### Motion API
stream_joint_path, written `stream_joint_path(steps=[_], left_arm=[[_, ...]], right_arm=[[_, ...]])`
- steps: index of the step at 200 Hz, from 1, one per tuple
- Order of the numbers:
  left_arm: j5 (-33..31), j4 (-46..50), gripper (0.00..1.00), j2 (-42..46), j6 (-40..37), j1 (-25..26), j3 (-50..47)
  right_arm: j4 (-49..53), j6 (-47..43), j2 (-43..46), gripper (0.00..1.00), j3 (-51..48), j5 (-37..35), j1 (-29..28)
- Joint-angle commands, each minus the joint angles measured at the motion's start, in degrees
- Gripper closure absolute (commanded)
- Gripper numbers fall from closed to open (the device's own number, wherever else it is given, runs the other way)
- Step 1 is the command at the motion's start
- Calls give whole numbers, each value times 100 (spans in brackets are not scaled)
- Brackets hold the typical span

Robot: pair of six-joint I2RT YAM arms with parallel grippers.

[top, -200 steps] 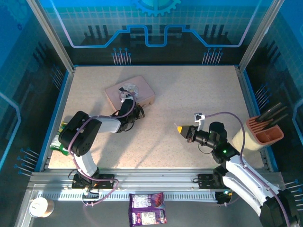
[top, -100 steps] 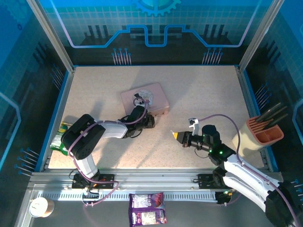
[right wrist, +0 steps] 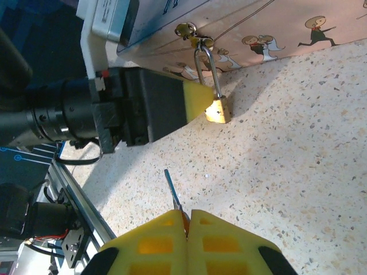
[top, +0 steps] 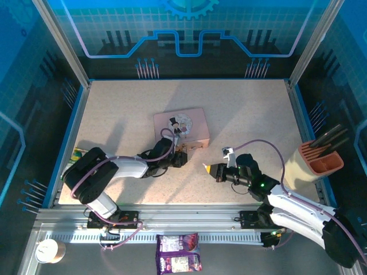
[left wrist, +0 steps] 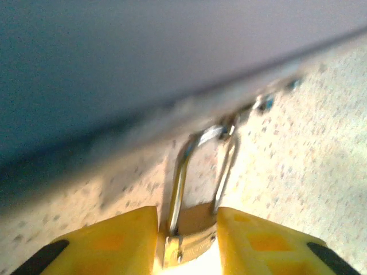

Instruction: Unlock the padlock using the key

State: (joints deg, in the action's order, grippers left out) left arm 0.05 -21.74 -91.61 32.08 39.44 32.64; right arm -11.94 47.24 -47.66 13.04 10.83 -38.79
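Observation:
My left gripper needs to open, turn and pinch the padlock body's flat sides (right wrist: 219,112) before I bring the key, because the padlock body sits crooked and broadside to its fingers.
The small brass padlock (right wrist: 218,110) hangs by its silvery shackle from the hasp of the pink cartoon tin (top: 189,123) and rests on the table. My left gripper (left wrist: 186,215) straddles the padlock (left wrist: 192,232) body. Its yellow fingers (left wrist: 123,235) stand slightly apart from the body, with a thin gap on the left side. From the right wrist, one left fingertip (right wrist: 198,97) sits beside the lock. My right gripper (right wrist: 187,220) is shut on the thin grey key (right wrist: 172,186), whose blade points toward the padlock, a short way off. From above, the right gripper (top: 207,168) lies right of the left gripper (top: 182,156).
A tan holder with dark tools (top: 321,163) stands at the right edge. A green packet (top: 74,156) lies at the left edge. A purple snack bag (top: 178,260) and a paper cup (top: 47,250) sit beyond the near rail.
The tin and my left gripper slid right and nearer to me. My right gripper moved left with the key toward the lock. The left jaws have eased apart.

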Motion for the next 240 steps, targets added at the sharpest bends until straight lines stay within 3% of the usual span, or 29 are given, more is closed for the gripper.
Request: stream_joint_path(steps=[1,16,40,133,240], left_arm=[[-196,-368,55,401,106,45,-366],[-149,-678,47,463,98,42,-521],[54,-1013,44,207,124,46,-513],[-31,-920,46,-346,218,93,-149],[-32,-1007,75,-543,286,161,-41]], right_arm=[[-103,103,-2,100,-67,-227,-121],[-79,127,26,100,-70,-248,-145],[1,125,104,100,-66,-315,-190],[-95,238,-1,100,-130,-545,-375],[-695,546,-523,100,-241,-459,-501]])
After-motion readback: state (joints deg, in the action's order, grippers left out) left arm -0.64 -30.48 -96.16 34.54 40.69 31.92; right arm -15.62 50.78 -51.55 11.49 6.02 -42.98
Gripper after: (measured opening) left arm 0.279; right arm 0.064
